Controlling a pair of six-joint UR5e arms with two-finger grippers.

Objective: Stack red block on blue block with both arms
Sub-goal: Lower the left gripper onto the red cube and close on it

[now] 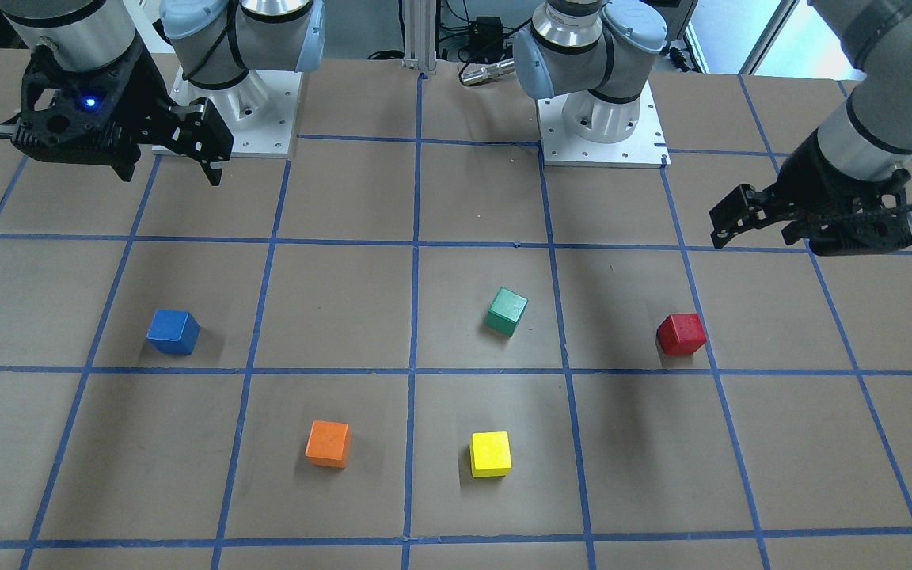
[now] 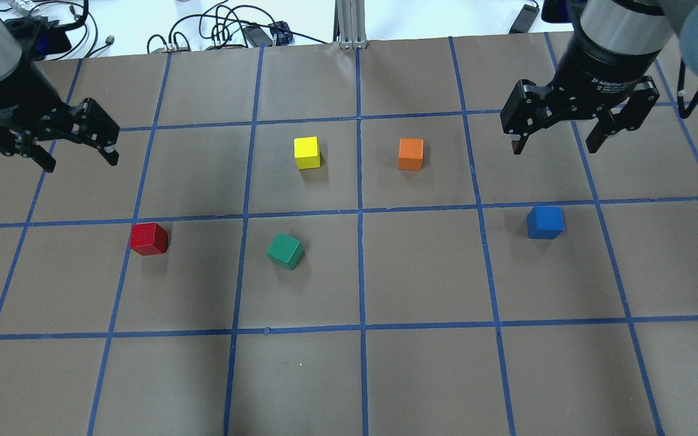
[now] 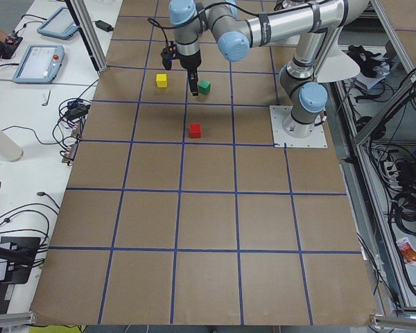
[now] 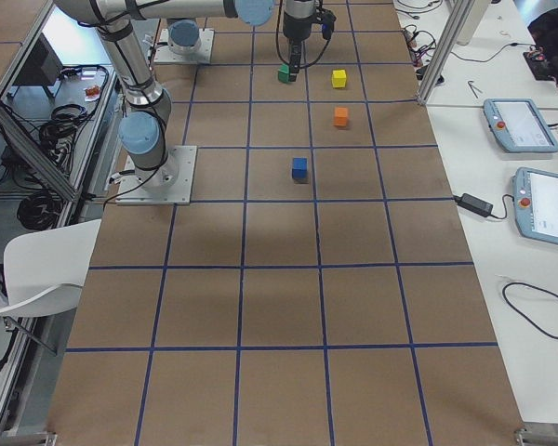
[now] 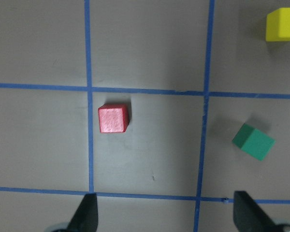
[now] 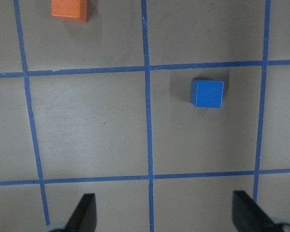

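Note:
Next, I close my left gripper on the middle of the red block (image 1: pixel 682 336) (image 5: pixel 113 119), placing one finger on its side that is toward the green block.
The red block (image 2: pixel 149 238) sits on the brown table, on my left side; it also shows in the front view (image 1: pixel 682 333) and the left wrist view (image 5: pixel 113 118). My left gripper (image 2: pixel 79 160) is open and empty, raised above the table, farther out than the red block and to its left. The blue block (image 2: pixel 545 221) sits on my right side and also shows in the right wrist view (image 6: pixel 208 93) and the front view (image 1: pixel 173 331). My right gripper (image 2: pixel 555 147) is open and empty, raised high above the table, nearer my edge than the blue block.
A green block (image 2: pixel 285 251) lies turned at an angle to the right of the red block. A yellow block (image 2: pixel 306 152) and an orange block (image 2: pixel 411 154) sit farther out near the middle. Blue tape lines grid the table (image 2: pixel 422 272). Both arm bases (image 1: pixel 602 134) stand at my edge.

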